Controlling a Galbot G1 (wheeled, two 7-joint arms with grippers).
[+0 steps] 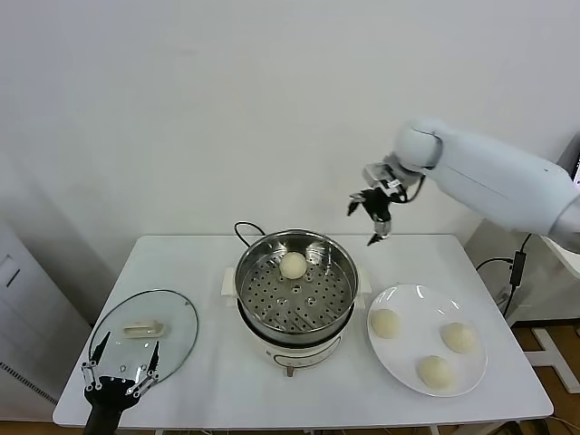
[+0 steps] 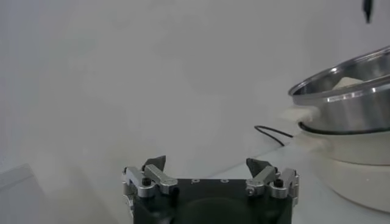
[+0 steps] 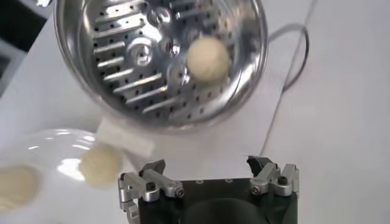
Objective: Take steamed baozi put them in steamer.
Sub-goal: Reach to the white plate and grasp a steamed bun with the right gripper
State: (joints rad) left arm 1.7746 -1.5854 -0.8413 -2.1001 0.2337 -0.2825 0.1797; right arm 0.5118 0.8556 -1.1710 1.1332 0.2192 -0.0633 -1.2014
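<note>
The sides of the baozi (image 1: pixel 385 323) (image 3: pixel 99 165) that lies nearest the steamer on the white plate will be gripped by my right gripper.
The steel steamer (image 1: pixel 290 304) stands mid-table on its white base, and one steamed baozi (image 1: pixel 293 265) lies on its perforated tray, toward the back. Three more baozi (image 1: pixel 387 323) (image 1: pixel 459 337) (image 1: pixel 436 372) rest on the white plate (image 1: pixel 419 306) to its right. My right gripper (image 1: pixel 362 225) hangs in the air above and just right of the steamer, open and empty. In the right wrist view that gripper (image 3: pixel 207 167) looks down on the bun (image 3: pixel 208 59) in the tray. My left gripper (image 1: pixel 122 352) waits open at the table's front left.
A round glass lid (image 1: pixel 168 313) with a white handle lies flat at the front left, partly under my left gripper. A black cord (image 1: pixel 243 228) runs behind the steamer. A white wall stands close behind the table.
</note>
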